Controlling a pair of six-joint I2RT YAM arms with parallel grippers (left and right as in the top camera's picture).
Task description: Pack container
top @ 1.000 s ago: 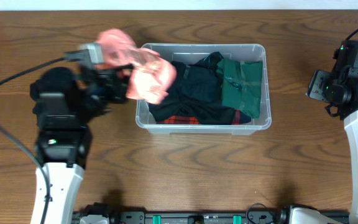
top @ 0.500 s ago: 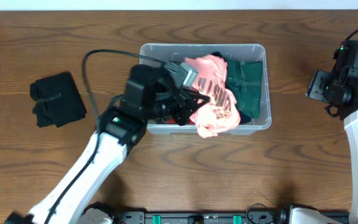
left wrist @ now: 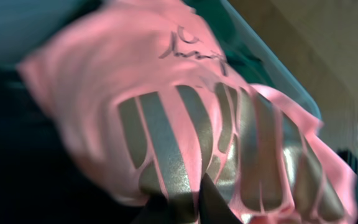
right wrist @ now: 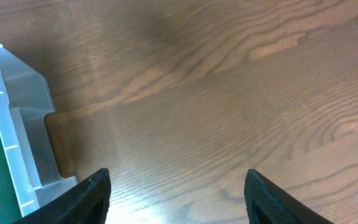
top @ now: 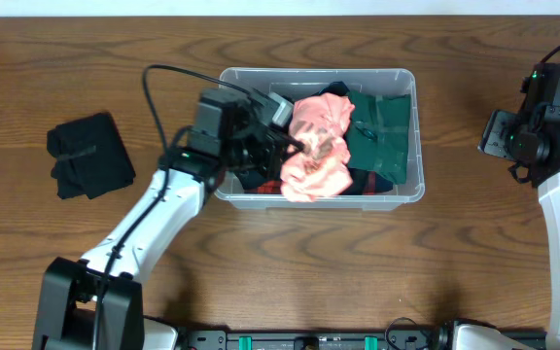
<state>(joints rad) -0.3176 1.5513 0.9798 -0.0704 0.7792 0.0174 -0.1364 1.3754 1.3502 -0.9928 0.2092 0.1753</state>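
Note:
The pink garment's lower end hangs over the container's front rim, so next my left gripper lets go, grips the garment closer to that end (top: 313, 177) and tucks it inside.
The clear plastic container (top: 411, 136) stands at the table's middle back, holding black, red-checked and green (top: 382, 136) clothes. My left gripper (top: 295, 148) is over the container's left half, shut on a pink garment (top: 317, 151) with silver print that hangs over the container's front rim at its lower end; the garment fills the left wrist view (left wrist: 185, 106). My right gripper (right wrist: 178, 199) is open and empty over bare wood to the right of the container, whose corner (right wrist: 17, 155) shows at the left of the right wrist view.
A folded black garment (top: 90, 156) lies on the table at the left. The right arm's forearm and wrist are at the far right edge.
My left gripper carried the pink garment from the container's left edge over to its middle and lowered most of it into the container. The right arm has not moved.

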